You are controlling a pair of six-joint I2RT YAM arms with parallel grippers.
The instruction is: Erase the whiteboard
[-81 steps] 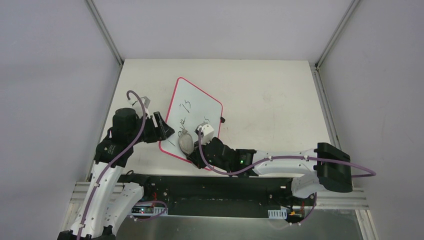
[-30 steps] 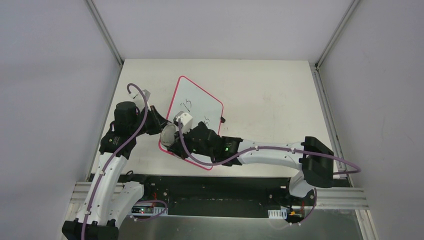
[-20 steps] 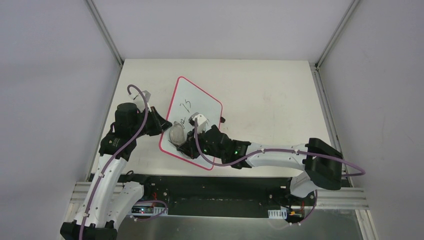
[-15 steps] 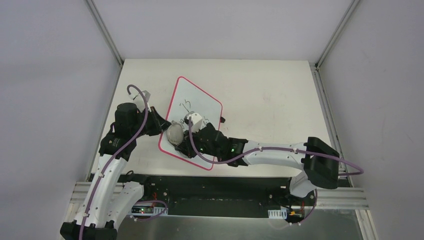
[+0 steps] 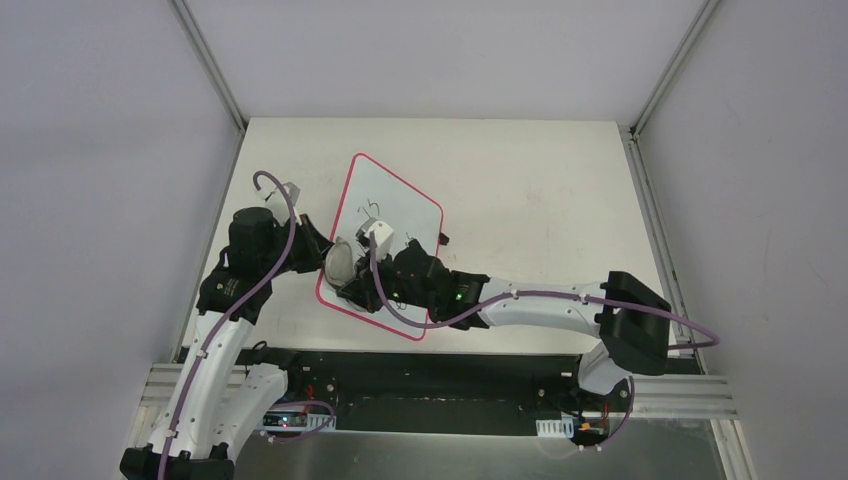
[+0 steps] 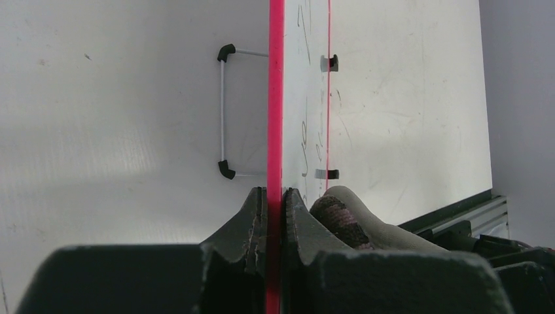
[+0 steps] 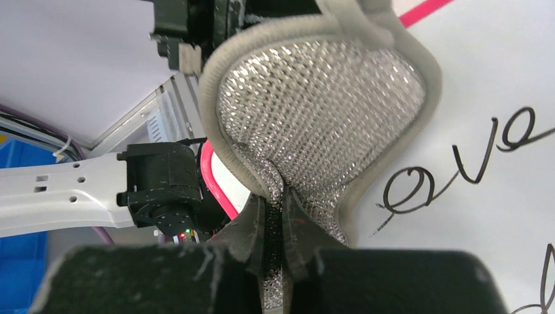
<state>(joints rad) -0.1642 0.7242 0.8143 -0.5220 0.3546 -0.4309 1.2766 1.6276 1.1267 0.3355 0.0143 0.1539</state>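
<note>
The left gripper's fingers block the grey pad's way to the whiteboard's frame; it should open and take the frame farther up (image 5: pixel 337 225).
The whiteboard (image 5: pixel 400 200), white with a red-pink frame, sits tilted left of the table's middle. My left gripper (image 5: pixel 322 253) is shut on its left frame edge. In the left wrist view, the jaws (image 6: pixel 275 199) pinch the red frame (image 6: pixel 275 98). My right gripper (image 5: pixel 358 278) is shut on the grey pad (image 5: pixel 338 263), which lies against the board's lower-left part. The right wrist view shows the pad's silvery mesh face (image 7: pixel 314 98) clamped at its narrow waist by the gripper (image 7: pixel 275 203). Black handwriting (image 7: pixel 458 170) lies on the board (image 7: pixel 497 78) beside the pad.
The white table (image 5: pixel 540 200) extends right of and behind the board. A thin wire stand (image 6: pixel 222 111) juts from the board's back. A small black tab (image 5: pixel 444 240) sits at the board's right edge. Grey walls enclose three sides, and a metal rail (image 5: pixel 450 400) runs along the near edge.
The right gripper carried the pad a little right across the board's lower left, then back left toward the left gripper. Less writing shows there. The left gripper closed on the board's left edge.
</note>
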